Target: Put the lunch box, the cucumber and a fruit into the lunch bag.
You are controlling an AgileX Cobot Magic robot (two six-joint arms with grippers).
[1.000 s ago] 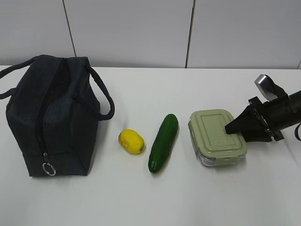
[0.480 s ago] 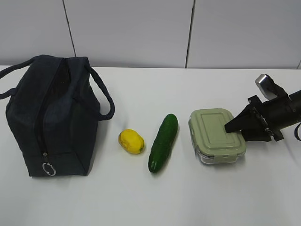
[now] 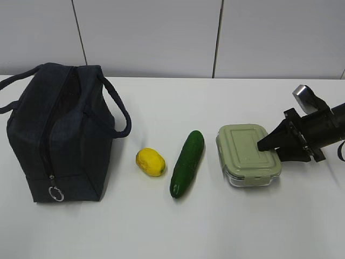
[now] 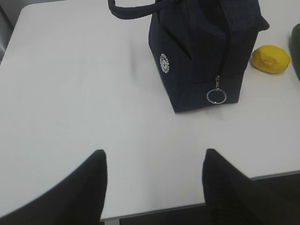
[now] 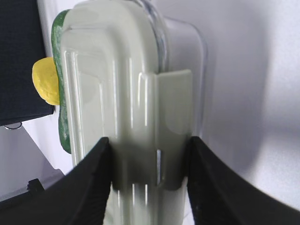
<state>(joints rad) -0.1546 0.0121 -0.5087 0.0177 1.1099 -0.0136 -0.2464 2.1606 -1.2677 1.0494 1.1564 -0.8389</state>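
The robot's left gripper should next close on the edge of the lunch bag's opening (image 3: 45, 104), beside the zipper on the side away from the yellow fruit.
The sage-lidded lunch box (image 3: 245, 154) lies at the right of the table. My right gripper (image 3: 265, 148) comes in from the right and is shut on its right end; in the right wrist view both fingers press the sides of the lunch box (image 5: 112, 93) around the lid clip. The cucumber (image 3: 187, 163) lies left of the box and the yellow fruit (image 3: 150, 162) left of that. The navy lunch bag (image 3: 59, 135) stands at the far left. My left gripper (image 4: 154, 157) is open over bare table in front of the bag (image 4: 201, 51).
The bag's zipper ring pull (image 4: 216, 96) hangs low on its near end. The table's front edge (image 4: 187, 206) runs just under my left fingers. A white panelled wall (image 3: 161, 38) closes the back.
The lunch box has shifted slightly in the right gripper's hold and now lies a little straighter. Bag, fruit and cucumber have not moved.
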